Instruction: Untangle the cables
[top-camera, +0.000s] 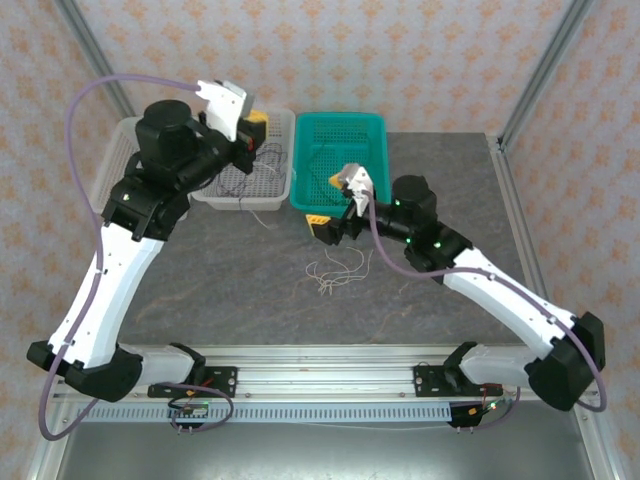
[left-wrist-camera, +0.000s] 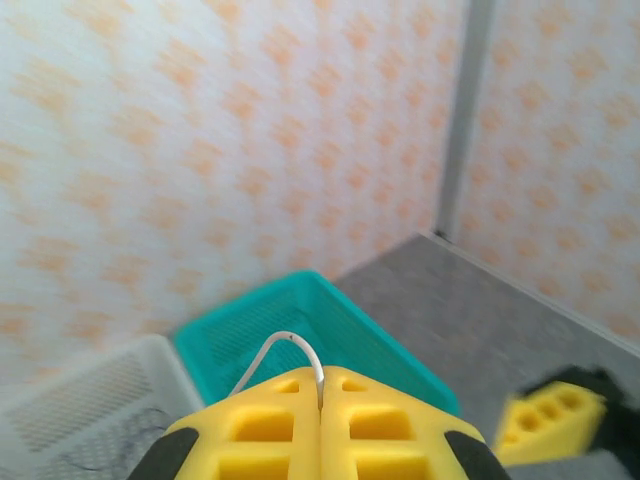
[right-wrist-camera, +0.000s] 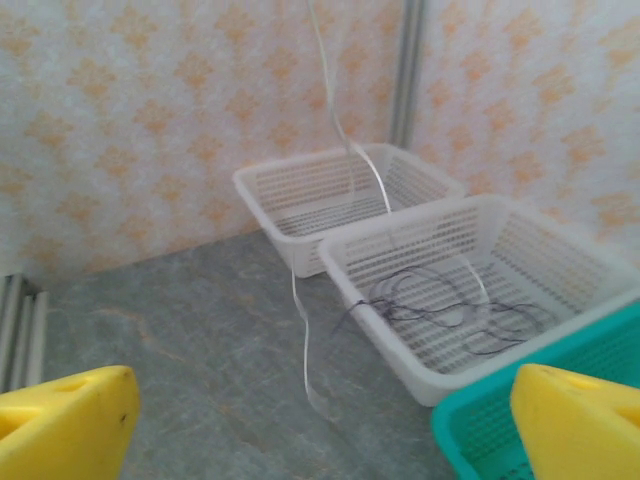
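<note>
The robot's left gripper needs to release the whitish cable inside the white basket farther from the teal basket (top-camera: 163, 179).
My left gripper (left-wrist-camera: 321, 385) is shut on a whitish cable (left-wrist-camera: 300, 345), which loops out from between the yellow fingertips. From above, this gripper (top-camera: 256, 124) is raised over a white basket (top-camera: 282, 185). In the right wrist view the whitish cable (right-wrist-camera: 345, 140) hangs down across the basket's corner to the table. A dark cable (right-wrist-camera: 440, 305) lies coiled inside the basket. Pale cables (top-camera: 335, 272) lie tangled on the grey table. My right gripper (top-camera: 330, 225) is open at the teal basket's front edge, its fingers (right-wrist-camera: 65, 425) wide apart with nothing between them.
A teal basket (top-camera: 340, 135) stands at the back middle, right of the white one. A second white basket (right-wrist-camera: 270, 190) stands further left, partly under the left arm. Metal frame posts (top-camera: 545, 70) rise at the back corners. The walls are patterned.
</note>
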